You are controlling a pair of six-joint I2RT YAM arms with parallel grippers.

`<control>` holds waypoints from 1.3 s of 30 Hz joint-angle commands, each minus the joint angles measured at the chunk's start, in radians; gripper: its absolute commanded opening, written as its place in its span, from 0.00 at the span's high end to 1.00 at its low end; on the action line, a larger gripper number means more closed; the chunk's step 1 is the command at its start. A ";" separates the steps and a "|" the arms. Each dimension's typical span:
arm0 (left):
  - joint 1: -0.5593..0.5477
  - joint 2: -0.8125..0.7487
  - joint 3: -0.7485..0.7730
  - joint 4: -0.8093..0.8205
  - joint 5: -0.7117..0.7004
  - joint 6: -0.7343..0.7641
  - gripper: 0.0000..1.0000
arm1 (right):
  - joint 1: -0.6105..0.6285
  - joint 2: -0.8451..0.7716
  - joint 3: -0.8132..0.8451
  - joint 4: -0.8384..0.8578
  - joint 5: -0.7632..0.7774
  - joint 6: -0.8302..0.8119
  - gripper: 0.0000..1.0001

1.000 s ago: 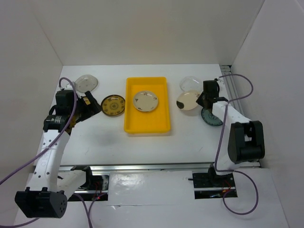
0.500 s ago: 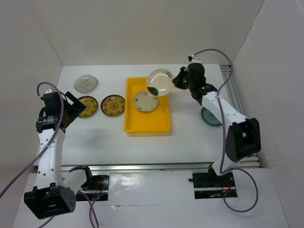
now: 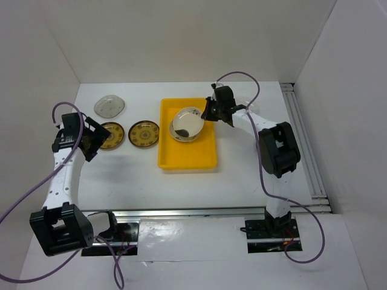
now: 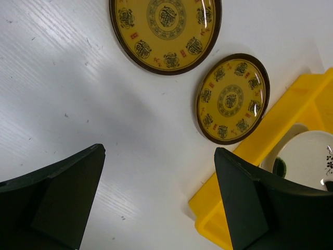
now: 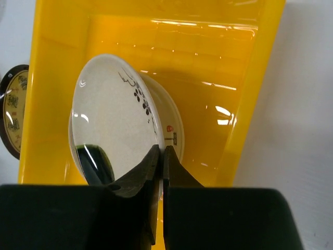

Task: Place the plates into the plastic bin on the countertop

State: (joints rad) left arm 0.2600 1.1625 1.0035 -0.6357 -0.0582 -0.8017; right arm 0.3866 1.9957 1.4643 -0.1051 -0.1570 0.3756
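Note:
Next, I close my left gripper on the near rim (image 3: 103, 147) (image 4: 129, 55) of the yellow-and-brown plate that is farther from the yellow plastic bin.
The yellow plastic bin (image 3: 187, 154) lies mid-countertop. My right gripper (image 3: 208, 112) is shut on the rim of a cream plate with a dark patch (image 3: 183, 124), held tilted inside the bin over another cream plate (image 5: 176, 133). In the right wrist view the gripper (image 5: 162, 154) pinches the plate's (image 5: 112, 120) edge. My left gripper (image 3: 95, 139) is open and empty, just left of two yellow-and-brown plates (image 3: 111, 135) (image 3: 144, 133). They also show in the left wrist view (image 4: 165, 28) (image 4: 232, 99), ahead of the open gripper (image 4: 158, 200). A clear glass plate (image 3: 110, 106) lies at the back left.
White walls bound the countertop at the back, left and right. The bin's near left corner (image 4: 270, 130) shows in the left wrist view. The right arm's links cover part of the countertop right of the bin, partly hiding a clear glass plate lying there.
My right gripper carried the cream dark-patched plate from right of the bin to inside it, lowering it over the plate there. The left arm drew back left, uncovering the left yellow plate.

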 commanded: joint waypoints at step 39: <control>0.061 0.380 -0.280 0.611 -0.057 -0.333 0.22 | 0.233 -0.876 -0.492 0.044 -0.049 -0.044 0.00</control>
State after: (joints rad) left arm 0.3141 1.4895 0.6876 -0.0269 -0.0608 -1.1378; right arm 0.6193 1.1755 0.9718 -0.0925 -0.1989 0.3389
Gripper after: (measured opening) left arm 0.794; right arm 0.999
